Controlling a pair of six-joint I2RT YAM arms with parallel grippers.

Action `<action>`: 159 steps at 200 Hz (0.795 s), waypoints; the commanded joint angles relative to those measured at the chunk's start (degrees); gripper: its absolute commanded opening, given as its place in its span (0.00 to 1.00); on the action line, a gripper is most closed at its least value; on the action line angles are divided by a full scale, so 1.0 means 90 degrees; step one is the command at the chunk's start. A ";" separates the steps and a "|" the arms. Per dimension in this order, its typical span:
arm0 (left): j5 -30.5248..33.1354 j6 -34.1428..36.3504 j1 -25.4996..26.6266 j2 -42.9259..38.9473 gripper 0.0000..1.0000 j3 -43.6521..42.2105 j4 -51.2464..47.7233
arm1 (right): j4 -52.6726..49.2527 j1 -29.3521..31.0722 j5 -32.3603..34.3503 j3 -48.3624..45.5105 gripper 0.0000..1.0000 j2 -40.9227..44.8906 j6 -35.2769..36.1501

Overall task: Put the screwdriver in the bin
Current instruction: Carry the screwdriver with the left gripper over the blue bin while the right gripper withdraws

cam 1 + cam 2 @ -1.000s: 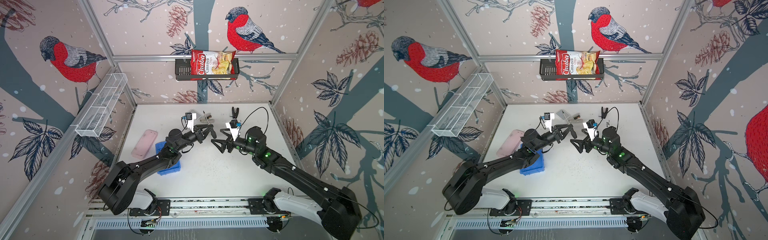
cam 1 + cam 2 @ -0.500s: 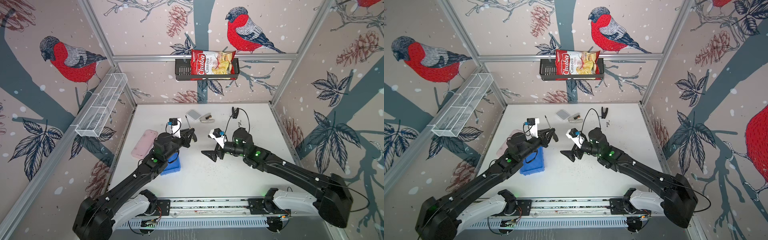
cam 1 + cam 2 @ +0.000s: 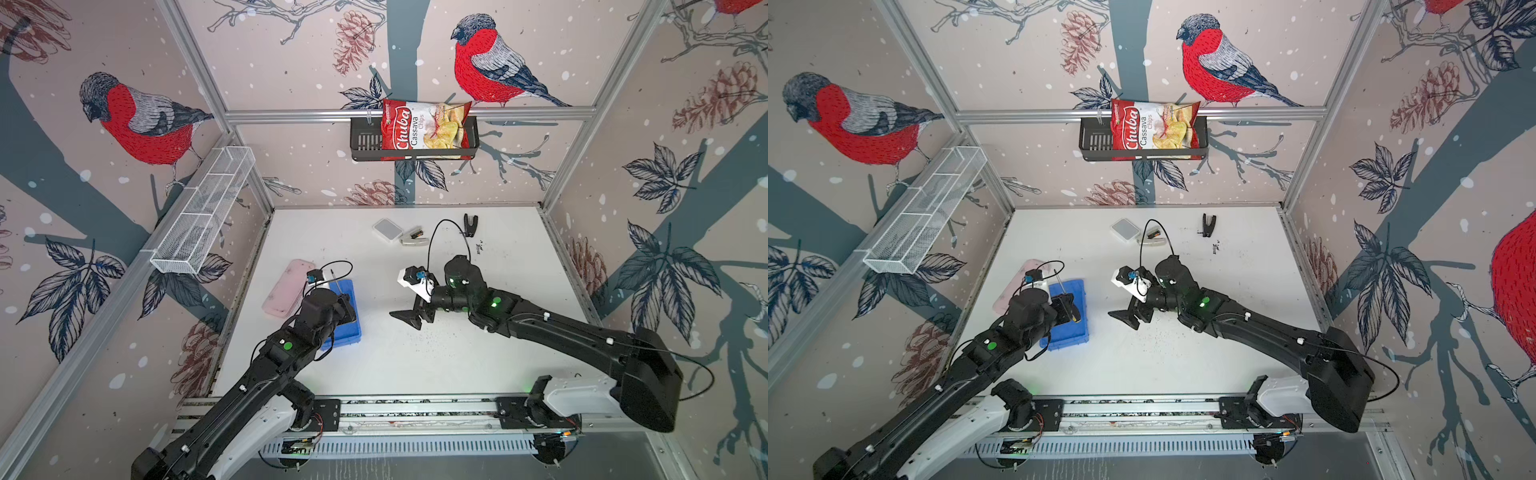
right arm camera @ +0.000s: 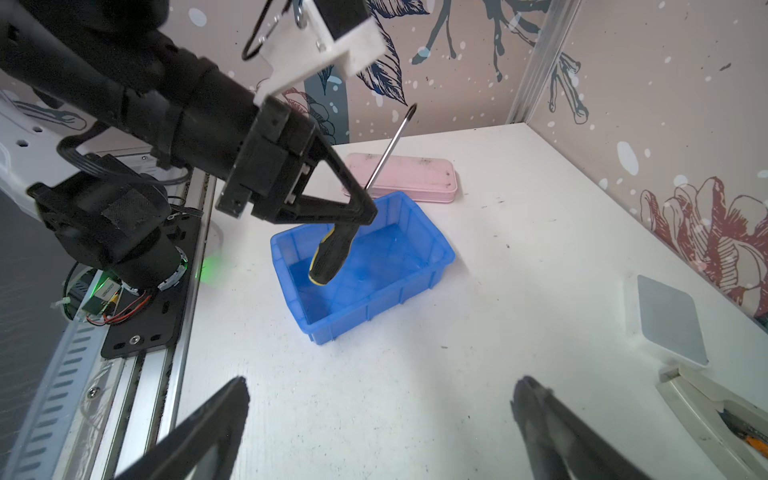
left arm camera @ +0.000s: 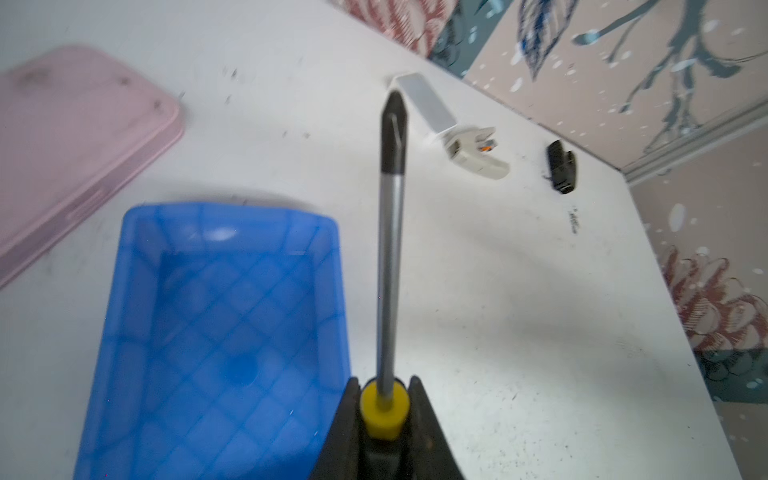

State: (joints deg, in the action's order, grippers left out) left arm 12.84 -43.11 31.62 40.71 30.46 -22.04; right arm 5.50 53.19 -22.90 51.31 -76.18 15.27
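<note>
My left gripper has the screwdriver. It will let go of it lengthwise on the middle of the blue bin's bottom [image 3: 342,319] [image 5: 261,364].
My left gripper [image 5: 384,384] is shut on the screwdriver [image 5: 390,270], gripping the yellow collar at the top of the handle. In the right wrist view the black and yellow handle [image 4: 330,257] hangs below the left gripper [image 4: 361,214] over the inside of the blue bin [image 4: 432,232]. The thin shaft slants up and away. Both top views show the bin [image 3: 347,328] [image 3: 1075,332] at the table's left, partly under the left gripper [image 3: 347,305] [image 3: 1065,309]. My right gripper [image 4: 382,382] stands open with nothing in it, over bare table right of the bin [image 3: 405,318].
A flat pink case [image 3: 286,286] lies just left of and behind the bin. Near the back wall lie a white square pad [image 3: 387,229], a small white stapler-like item [image 3: 413,240] and a black clip [image 3: 470,224]. A wire mesh basket [image 3: 203,212] hangs on the left wall.
The left arm has carried the screwdriver from the table's middle to the left and nearer, over the bin. The right gripper, still open, has drawn back toward the front and lower.
</note>
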 commanded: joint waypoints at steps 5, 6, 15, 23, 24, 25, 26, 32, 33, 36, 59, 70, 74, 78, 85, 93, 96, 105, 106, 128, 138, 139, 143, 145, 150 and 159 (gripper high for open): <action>0.0207 -0.0625 -0.0100 0.0012 0.00 -0.0179 -0.0266 | -0.0019 0.0024 -0.0185 0.0126 1.00 -0.0086 0.0158; 0.0206 -0.0632 -0.0107 0.0020 0.00 -0.0185 -0.0261 | -0.0027 0.0026 -0.0188 0.0132 0.99 -0.0088 0.0163; 0.0199 -0.0685 -0.0167 0.0082 0.00 -0.0225 -0.0195 | -0.0068 0.0036 -0.0189 0.0162 1.00 -0.0101 0.0183; 0.0176 -0.0705 -0.0236 0.0156 0.00 -0.0247 -0.0120 | -0.0092 0.0035 -0.0187 0.0163 0.99 -0.0109 0.0188; 0.0176 -0.0706 -0.0244 0.0170 0.00 -0.0248 -0.0115 | -0.0093 0.0036 -0.0184 0.0161 0.99 -0.0109 0.0188; 0.0175 -0.0712 -0.0257 0.0177 0.00 -0.0249 -0.0107 | -0.0103 0.0032 -0.0182 0.0164 1.00 -0.0110 0.0188; 0.0170 -0.0715 -0.0269 0.0185 0.00 -0.0249 -0.0099 | -0.0103 0.0035 -0.0186 0.0166 1.00 -0.0110 0.0188; 0.0139 -0.0734 -0.0324 0.0257 0.00 -0.0250 -0.0045 | -0.0103 0.0036 -0.0168 0.0151 0.99 -0.0096 0.0180; 0.0132 -0.0735 -0.0341 0.0269 0.00 -0.0250 -0.0038 | -0.0108 0.0036 -0.0164 0.0150 0.99 -0.0093 0.0179; 0.0101 -0.0745 -0.0376 0.0306 0.00 -0.0249 -0.0021 | -0.0112 0.0037 -0.0162 0.0149 0.99 -0.0096 0.0179; -0.0236 -0.0857 -0.0590 0.0624 0.00 -0.0239 0.0081 | -0.0181 0.0039 -0.0132 0.0149 1.00 -0.0045 0.0179; -0.0392 -0.0919 -0.0681 0.0779 0.00 -0.0269 0.0130 | -0.0186 0.0040 -0.0122 0.0134 0.99 -0.0022 0.0185; -0.0451 -0.0939 -0.0713 0.0836 0.00 -0.0283 0.0150 | -0.0181 0.0045 -0.0122 0.0129 1.00 -0.0010 0.0179; -0.0512 -0.0961 -0.0749 0.0890 0.00 -0.0302 0.0183 | -0.0188 0.0041 -0.0122 0.0130 0.99 0.0000 0.0179; -0.0607 -0.1006 -0.0811 0.0993 0.00 -0.0334 0.0228 | -0.0198 0.0040 -0.0122 0.0120 1.00 0.0005 0.0179; -0.0659 -0.1128 -0.0873 0.1096 0.00 -0.0364 0.0254 | -0.0210 0.0049 -0.0120 0.0129 1.00 0.0008 0.0184; -0.0664 -0.1177 -0.0892 0.1144 0.00 -0.0375 0.0264 | -0.0215 0.0052 -0.0121 0.0129 1.00 0.0008 0.0184; -0.0685 -0.1318 -0.0938 0.1273 0.00 -0.0403 0.0277 | -0.0241 0.0074 -0.0112 0.0146 1.00 -0.0001 0.0214; -0.0690 -0.1326 -0.0941 0.1280 0.00 -0.0404 0.0279 | -0.0245 0.0075 -0.0112 0.0147 1.00 -0.0001 0.0216; -0.0791 -0.1512 -0.1062 0.1550 0.00 -0.0519 0.0460 | -0.0257 0.0144 -0.0112 0.0163 1.00 -0.0053 0.0302; -0.0896 -0.1545 -0.1125 0.1648 0.00 -0.0575 0.0618 | -0.0316 0.0191 -0.0112 0.0194 1.00 -0.0110 0.0374; -0.0908 -0.1551 -0.1132 0.1658 0.00 -0.0578 0.0630 | -0.0326 0.0202 -0.0112 0.0205 1.00 -0.0120 0.0379; -0.0943 -0.1566 -0.1160 0.1697 0.00 -0.0590 0.0686 | -0.0365 0.0226 -0.0112 0.0220 1.00 -0.0150 0.0423; -0.0971 -0.1574 -0.1172 0.1715 0.00 -0.0591 0.0709 | -0.0386 0.0236 -0.0112 0.0240 0.99 -0.0161 0.0437; -0.1027 -0.1585 -0.1197 0.1758 0.00 -0.0603 0.0782 | -0.0448 0.0260 -0.0110 0.0269 1.00 -0.0198 0.0491; -0.1118 -0.1586 -0.1250 0.1852 0.00 -0.0601 0.0880 | -0.0550 0.0307 -0.0098 0.0327 0.99 -0.0261 0.0569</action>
State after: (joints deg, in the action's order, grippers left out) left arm 5.74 -55.70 21.37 55.92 25.30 -18.94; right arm 2.39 55.11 -23.49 52.99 -77.52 18.02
